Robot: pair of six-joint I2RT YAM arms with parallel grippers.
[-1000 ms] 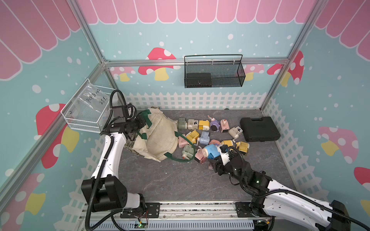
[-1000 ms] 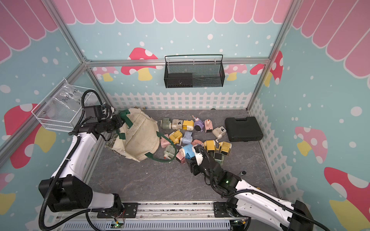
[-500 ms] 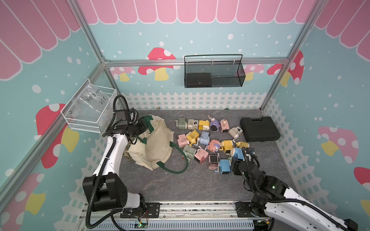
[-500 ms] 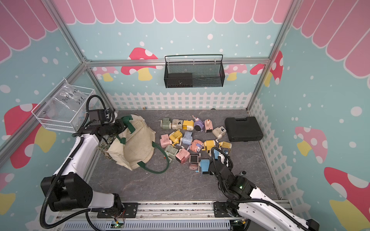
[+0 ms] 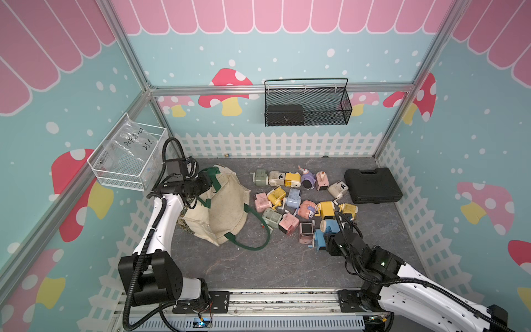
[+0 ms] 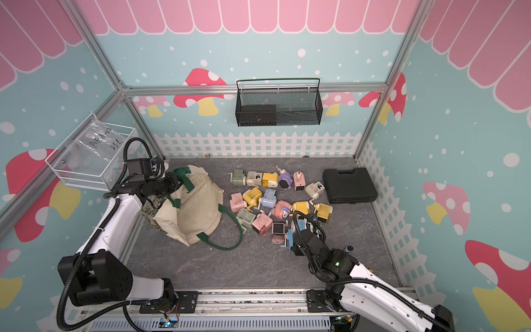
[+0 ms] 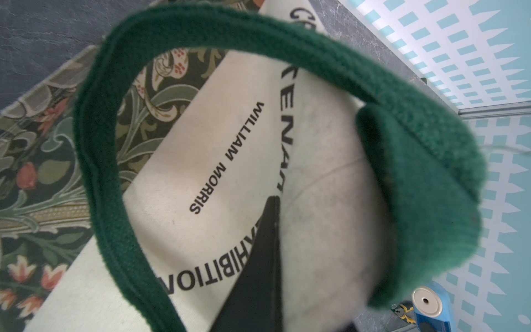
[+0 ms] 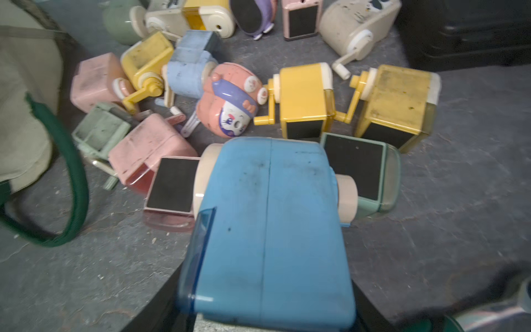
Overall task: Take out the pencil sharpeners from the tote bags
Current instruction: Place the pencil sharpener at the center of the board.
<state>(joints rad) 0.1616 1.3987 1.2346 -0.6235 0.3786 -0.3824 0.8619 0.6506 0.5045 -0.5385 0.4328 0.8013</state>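
My right gripper will let go of the blue sharpener so that it rests on the bare grey floor [image 5: 284, 250] [image 8: 119, 247] next to the loose green handle.
The cream tote bag [image 5: 224, 207] [image 6: 198, 209] lies slumped at the left of the grey floor, with one green handle [image 5: 250, 244] trailing loose. My left gripper [image 5: 205, 184] [image 7: 270, 230] is shut on the bag's upper rim, and the other green handle [image 7: 97, 172] loops round it. Several pastel pencil sharpeners [image 5: 304, 208] [image 8: 230, 100] lie scattered to the right of the bag. My right gripper [image 5: 323, 244] [image 8: 265, 287] is shut on a blue sharpener [image 5: 317, 240] [image 8: 267, 218], low at the near edge of that pile. The bag's inside is hidden.
A black plastic case [image 5: 372, 185] lies at the back right. On the back wall hangs a black mesh basket [image 5: 307, 106], and a white wire basket [image 5: 129, 161] hangs on the left wall. A white picket fence [image 5: 273, 143] borders the floor.
My right gripper has carried the blue sharpener rightwards to the near side of the pile. The left gripper has shifted with the rim, and the bag has sagged.
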